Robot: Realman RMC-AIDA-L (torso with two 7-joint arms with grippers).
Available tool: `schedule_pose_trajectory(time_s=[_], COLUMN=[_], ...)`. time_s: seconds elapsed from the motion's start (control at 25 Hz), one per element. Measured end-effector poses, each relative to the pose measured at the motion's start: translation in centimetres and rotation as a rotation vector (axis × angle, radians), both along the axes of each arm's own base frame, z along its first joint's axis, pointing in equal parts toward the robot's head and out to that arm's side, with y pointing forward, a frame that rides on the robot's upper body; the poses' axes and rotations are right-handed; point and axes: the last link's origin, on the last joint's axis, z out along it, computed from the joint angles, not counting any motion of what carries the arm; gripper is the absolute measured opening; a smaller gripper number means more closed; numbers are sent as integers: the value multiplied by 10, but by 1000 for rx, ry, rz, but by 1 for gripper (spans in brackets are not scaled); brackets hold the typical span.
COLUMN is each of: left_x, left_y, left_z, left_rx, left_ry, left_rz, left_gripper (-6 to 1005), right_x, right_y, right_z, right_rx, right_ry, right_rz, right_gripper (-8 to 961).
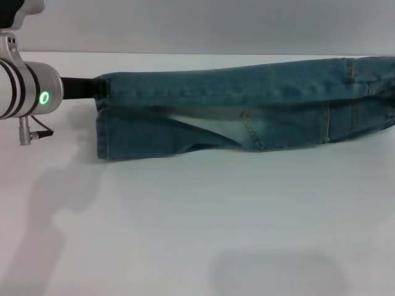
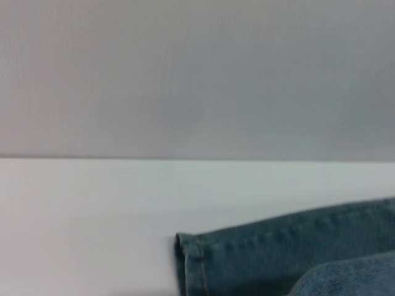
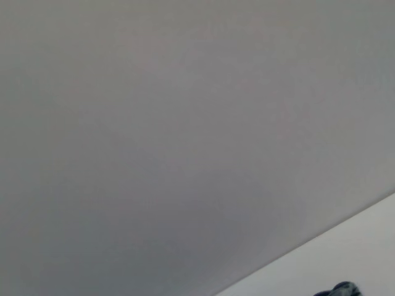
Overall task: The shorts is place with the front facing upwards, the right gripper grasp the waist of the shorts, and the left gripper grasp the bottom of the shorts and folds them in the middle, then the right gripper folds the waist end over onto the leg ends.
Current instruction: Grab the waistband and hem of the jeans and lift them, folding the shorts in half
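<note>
Next, my right gripper lets go of the waist of the shorts on the table, at the denim piece's end (image 1: pixel 386 100) opposite the stitched hems.
The shorts (image 1: pixel 247 111) lie on the white table, folded lengthwise into a long blue denim strip with a pale faded patch in the middle. The bottom (image 1: pixel 102 123), with its stitched hems, is the left end; it also shows in the left wrist view as the hem (image 2: pixel 188 265). My left gripper (image 1: pixel 102 88), on the arm with the green ring, reaches in from the left and is shut on the upper hem corner. The waist end runs past the right edge of the head view, so the waist is out of view. The right gripper is out of view.
The white table (image 1: pixel 197 234) stretches in front of the shorts, and a grey wall (image 1: pixel 216 24) rises behind its far edge. The right wrist view shows mostly wall, a table corner (image 3: pixel 364 246) and a small dark scrap (image 3: pixel 338 288) at the picture's edge.
</note>
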Motion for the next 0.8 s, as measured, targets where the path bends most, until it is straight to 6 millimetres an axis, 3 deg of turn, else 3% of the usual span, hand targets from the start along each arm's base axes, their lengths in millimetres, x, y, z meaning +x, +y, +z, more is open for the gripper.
schedule_pose_trajectory(time_s=[0.28,0.56,0.8], left_x=[-5,-6,-13], left_y=[10,23,38], left_z=[0,-6,-23], left_rx=[36,30,32], left_ry=[-47,-61,-82], left_rz=[-6,-16,-20], left_gripper=[172,181,188], right_x=[17,19,31], right_y=[6,19,36], right_z=[-1,3,-8], right_rx=[55,77,81], right_ry=[138,149,102], right_rz=[-45,-50,-80], right_gripper=[3,3,2])
